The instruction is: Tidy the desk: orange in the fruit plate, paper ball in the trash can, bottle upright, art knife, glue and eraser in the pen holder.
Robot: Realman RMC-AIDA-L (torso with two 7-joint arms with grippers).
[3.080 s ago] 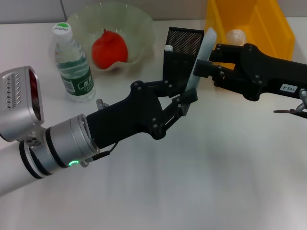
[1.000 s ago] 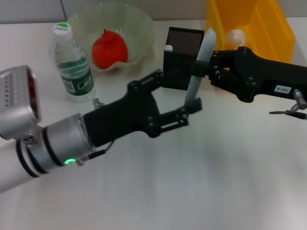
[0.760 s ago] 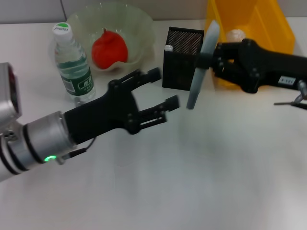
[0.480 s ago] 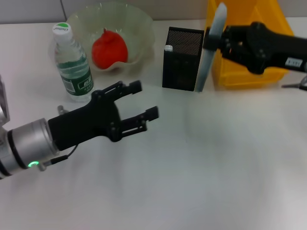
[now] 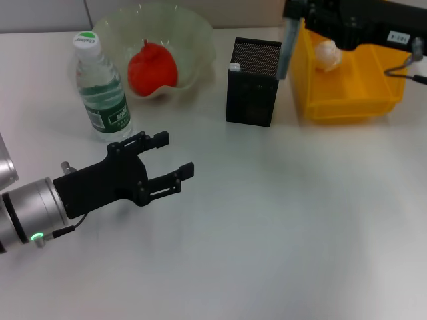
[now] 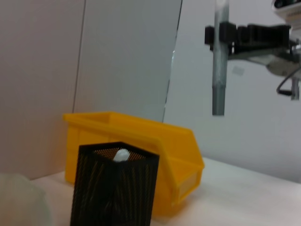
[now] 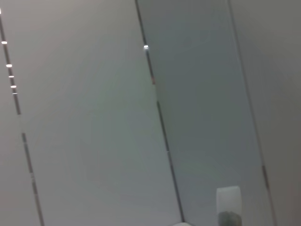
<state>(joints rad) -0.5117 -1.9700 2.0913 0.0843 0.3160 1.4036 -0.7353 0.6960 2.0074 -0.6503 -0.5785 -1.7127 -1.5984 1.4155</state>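
The robot's right gripper will set the grey art knife down in the black pen holder (image 5: 241,64) beside the white tip.
My right gripper (image 5: 294,15) is at the top of the head view, shut on the grey art knife (image 5: 285,47), which hangs upright above the far right corner of the black mesh pen holder (image 5: 252,87). The left wrist view shows the art knife (image 6: 219,75) well above the pen holder (image 6: 115,188). A white tip (image 5: 233,67), perhaps the glue, sticks out of the holder. My left gripper (image 5: 177,155) is open and holds nothing, low over the table in front of the upright bottle (image 5: 101,90). The orange (image 5: 152,67) lies in the fruit plate (image 5: 197,37). The paper ball (image 5: 327,53) lies in the trash can (image 5: 347,107). The eraser is out of view.
The fruit plate, pen holder and yellow bin stand in a row along the back of the white table (image 5: 280,220). A cable (image 5: 407,67) loops off the right arm over the bin. The right wrist view shows wall panels and, at the bottom edge, an end of the art knife.
My left gripper let go of the art knife, opened and drew back to the lower left. My right gripper kept the knife and lifted it up and back over the pen holder.
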